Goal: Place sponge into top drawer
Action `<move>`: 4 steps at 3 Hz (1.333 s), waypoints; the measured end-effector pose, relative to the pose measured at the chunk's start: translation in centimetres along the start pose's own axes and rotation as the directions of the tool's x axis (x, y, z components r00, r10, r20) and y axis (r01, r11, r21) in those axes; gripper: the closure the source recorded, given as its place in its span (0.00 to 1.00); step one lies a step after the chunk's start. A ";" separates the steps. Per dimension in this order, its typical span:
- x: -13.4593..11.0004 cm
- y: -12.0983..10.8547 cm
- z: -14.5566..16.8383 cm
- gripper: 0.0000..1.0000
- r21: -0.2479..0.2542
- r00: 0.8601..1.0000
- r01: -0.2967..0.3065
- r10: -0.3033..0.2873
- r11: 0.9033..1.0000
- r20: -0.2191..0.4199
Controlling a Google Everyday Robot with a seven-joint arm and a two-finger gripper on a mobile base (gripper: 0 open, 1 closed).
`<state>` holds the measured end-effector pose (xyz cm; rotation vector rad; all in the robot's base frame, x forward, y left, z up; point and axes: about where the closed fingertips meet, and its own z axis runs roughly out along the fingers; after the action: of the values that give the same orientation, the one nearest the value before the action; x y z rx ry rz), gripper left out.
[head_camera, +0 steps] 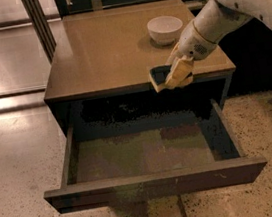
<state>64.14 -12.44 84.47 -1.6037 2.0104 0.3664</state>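
Next, my gripper lets go of the sponge on the bare drawer's bottom, just off its middle [170, 147] toward the side of the white arm.
The sponge [158, 76] has a dark top and a pale yellow edge. My gripper [177, 73] is shut on the sponge and holds it at the front edge of the tan cabinet top [102, 49], just above the back of the top drawer [147, 152]. The drawer is pulled out wide, with a dark bare interior and a flat dark front [157, 184]. My white arm [214, 16] reaches in from the upper right.
A white bowl [165, 28] stands on the cabinet top behind the gripper. A dark post [38, 21] stands at the cabinet's back left. Speckled floor [16, 157] lies left and in front of the drawer.
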 end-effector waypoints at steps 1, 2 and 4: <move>0.7 4.9 -1.5 1.00 -0.033 1.000 -0.019 0.018 0.999 -0.010; 1.1 5.5 -1.0 1.00 -0.046 1.000 -0.021 0.020 0.999 -0.020; 5.6 7.6 3.9 1.00 -0.038 0.999 -0.011 0.009 0.999 -0.041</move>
<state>56.92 -13.01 77.29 -1.6376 2.0540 0.3808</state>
